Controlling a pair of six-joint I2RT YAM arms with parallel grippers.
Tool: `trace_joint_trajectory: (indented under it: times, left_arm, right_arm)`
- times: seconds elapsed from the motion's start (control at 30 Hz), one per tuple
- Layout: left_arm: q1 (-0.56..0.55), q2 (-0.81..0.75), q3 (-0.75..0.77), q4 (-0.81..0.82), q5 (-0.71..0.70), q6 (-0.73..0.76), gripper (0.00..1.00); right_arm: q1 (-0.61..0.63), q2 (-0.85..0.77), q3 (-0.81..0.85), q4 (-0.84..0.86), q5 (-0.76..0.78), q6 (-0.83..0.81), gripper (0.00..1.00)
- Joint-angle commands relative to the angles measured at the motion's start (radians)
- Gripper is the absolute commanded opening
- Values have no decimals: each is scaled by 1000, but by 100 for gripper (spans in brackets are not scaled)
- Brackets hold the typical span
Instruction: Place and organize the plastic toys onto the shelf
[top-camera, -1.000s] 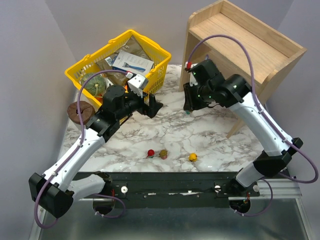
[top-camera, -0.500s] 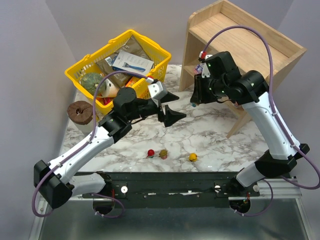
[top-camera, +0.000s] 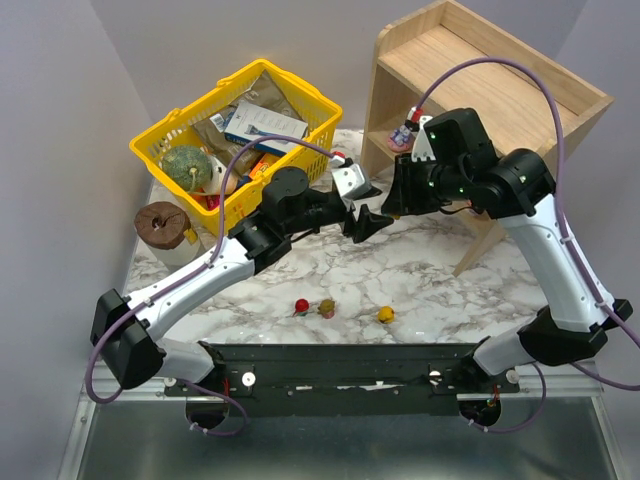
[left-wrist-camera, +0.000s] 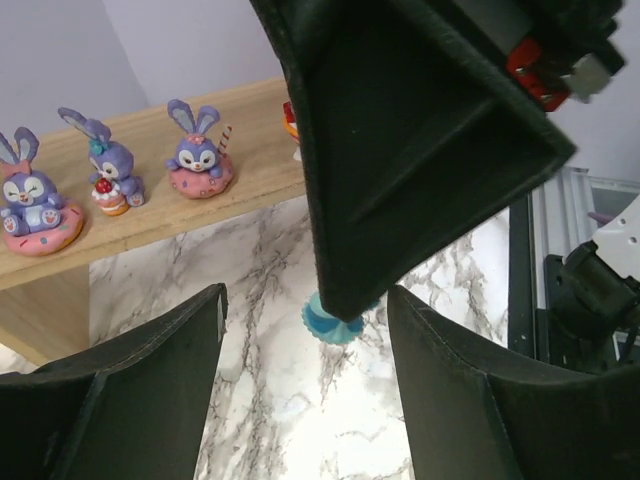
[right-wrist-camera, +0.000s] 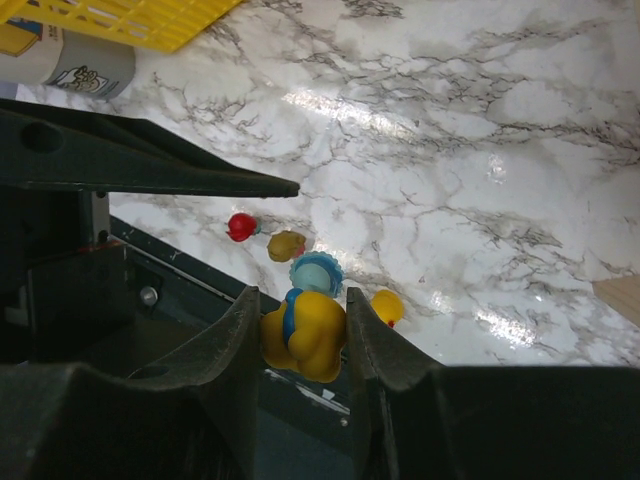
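Note:
The light blue base of the yellow toy slants out from the right gripper's fingers, so the left gripper will close on the toy's base (left-wrist-camera: 331, 324) before the toy goes toward the shelf.
My right gripper (right-wrist-camera: 300, 312) is shut on a yellow plastic toy with a blue cap (right-wrist-camera: 312, 335), held above the marble table in front of the wooden shelf (top-camera: 480, 70). Three small toys lie near the table's front edge: red (top-camera: 301, 306), olive-brown (top-camera: 326, 308) and yellow (top-camera: 385, 314). Three purple long-eared toys (left-wrist-camera: 108, 170) stand in a row on the shelf's lower board (left-wrist-camera: 150, 220). My left gripper (top-camera: 372, 218) is open and holds nothing. It points at the right gripper (top-camera: 400, 198), whose black body (left-wrist-camera: 420, 130) fills the top of the left wrist view.
A yellow basket (top-camera: 150, 150) of groceries with a green gourd (top-camera: 185, 165) stands at the back left. A white canister with a brown top (top-camera: 160, 222) sits beside it. The black base rail (top-camera: 330, 365) runs along the near edge.
The left arm has swung right from the basket to just beside the right gripper. The right gripper has risen and moved right, closer to the shelf, still holding the yellow toy.

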Motion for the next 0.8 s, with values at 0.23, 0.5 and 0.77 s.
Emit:
trace_joint_trajectory:
  times: [0.23,0.5,0.77]
  left_arm:
    - [-18,51,47,13,-30,26,67]
    - [-23,63,48,6,-27,20,77]
    - [-24,44,28,18,-48,23,89]
  right_arm:
    - [0,-59,-51,-46,-79,24,1]
    - [0,-72,-55,-32,-63,28,1]
    - [0,-78,-63,-36,-62,24,1]
